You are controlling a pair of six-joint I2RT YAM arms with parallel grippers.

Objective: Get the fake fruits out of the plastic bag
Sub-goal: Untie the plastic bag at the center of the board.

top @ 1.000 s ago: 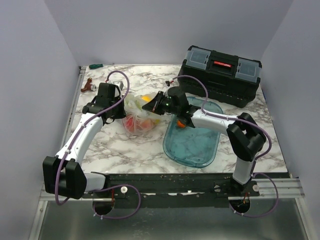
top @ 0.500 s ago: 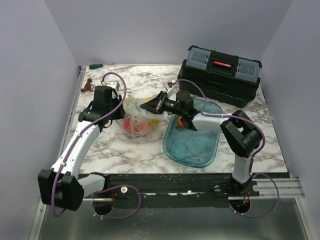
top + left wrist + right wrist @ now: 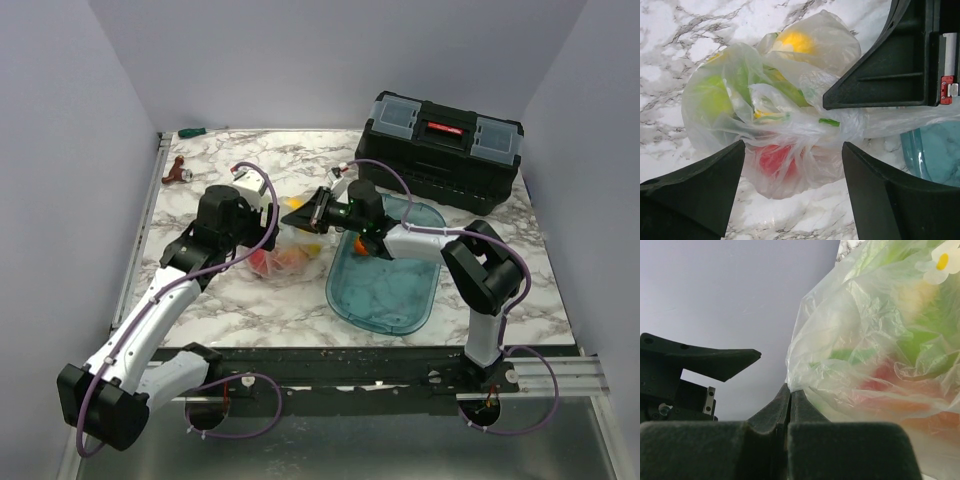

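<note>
The folds of the plastic bag cover the fake fruits and only my right gripper holds the bag, so my left gripper should pinch the bag's fold over the red fruit [image 3: 792,145].
The plastic bag [image 3: 805,130] lies on the marble with the fake fruits inside: a red one [image 3: 772,160], a yellow one [image 3: 792,42] and a green one [image 3: 715,95] show through the film. My left gripper [image 3: 792,185] is open, its fingers either side of the bag's near end and not touching it. In the top view it [image 3: 262,238] sits at the bag's [image 3: 285,258] left side. My right gripper [image 3: 791,390] is shut on a bunched fold of the bag [image 3: 875,355], holding it up from the right [image 3: 300,212].
A blue-tinted oval tray [image 3: 385,290] lies right of the bag, with an orange fruit [image 3: 360,243] at its far end under the right arm. A black toolbox [image 3: 445,150] stands at the back right. A green-handled screwdriver [image 3: 192,131] and a brown clamp [image 3: 177,172] lie at the back left.
My left gripper has opened, let go of the bag and moved right and nearer. The right gripper has stayed shut on the bag, hardly moving.
</note>
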